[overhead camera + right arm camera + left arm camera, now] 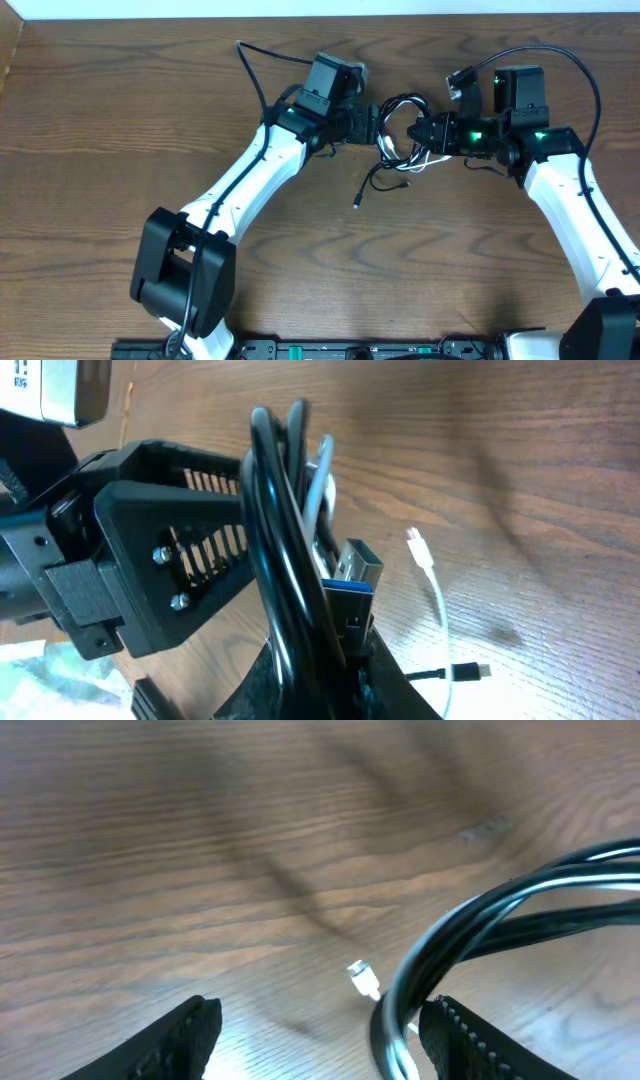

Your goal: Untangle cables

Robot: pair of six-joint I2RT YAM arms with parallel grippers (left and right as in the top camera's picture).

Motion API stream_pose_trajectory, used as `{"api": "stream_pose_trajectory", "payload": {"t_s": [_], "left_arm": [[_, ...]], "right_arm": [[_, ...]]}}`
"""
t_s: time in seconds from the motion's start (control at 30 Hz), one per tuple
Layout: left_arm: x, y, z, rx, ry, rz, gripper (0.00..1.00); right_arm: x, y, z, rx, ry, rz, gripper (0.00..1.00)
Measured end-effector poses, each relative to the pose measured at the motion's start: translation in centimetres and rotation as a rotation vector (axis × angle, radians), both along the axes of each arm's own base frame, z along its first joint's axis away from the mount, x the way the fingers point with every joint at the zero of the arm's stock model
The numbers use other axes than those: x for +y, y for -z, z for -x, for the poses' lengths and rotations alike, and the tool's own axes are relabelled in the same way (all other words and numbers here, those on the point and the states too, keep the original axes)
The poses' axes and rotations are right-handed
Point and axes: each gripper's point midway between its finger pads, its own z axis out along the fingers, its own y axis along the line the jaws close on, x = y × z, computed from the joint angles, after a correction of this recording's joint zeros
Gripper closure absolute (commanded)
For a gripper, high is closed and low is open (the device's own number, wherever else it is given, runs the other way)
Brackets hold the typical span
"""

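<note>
The black loops and USB plug are pinched together in my right gripper, so next my left gripper grabs the loops' other side (387,113) before my right gripper lets go of them.
The cables hang tangled from my right gripper, above the table's far middle: black loops (402,102) and a thin white cord (418,163), with a black tail ending in a plug (357,204). My left gripper (379,125) is open. In the left wrist view (325,1012) the black loops (480,920) pass between its fingers, against the right finger, above a white plug (362,978). My right gripper (426,131) faces it from the right. In the right wrist view (340,670) it is shut on the black loops (285,530) and a USB plug (355,565). The white cord (436,595) trails beside it.
The table's far edge (320,14) runs well behind both grippers. The left arm (250,170) reaches in from the bottom left, the right arm (570,200) from the bottom right. Thick robot wires arch over each wrist. The left gripper's body (150,550) fills the right wrist view's left side.
</note>
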Motion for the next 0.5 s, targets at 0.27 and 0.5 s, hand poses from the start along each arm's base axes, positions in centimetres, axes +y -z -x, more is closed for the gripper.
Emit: {"api": "stream_pose_trajectory", "payload": {"t_s": [0.27, 0.5], "left_arm": [[-1.6, -1.3, 1.1, -0.020, 0.182, 0.107, 0.32], [-1.1, -1.2, 0.9, -0.020, 0.222, 0.136, 0.40]], "right_arm": [[-0.8, 0.1, -0.1, 0.010, 0.015, -0.006, 0.99], [-0.1, -0.6, 0.3, 0.010, -0.022, -0.056, 0.99]]}}
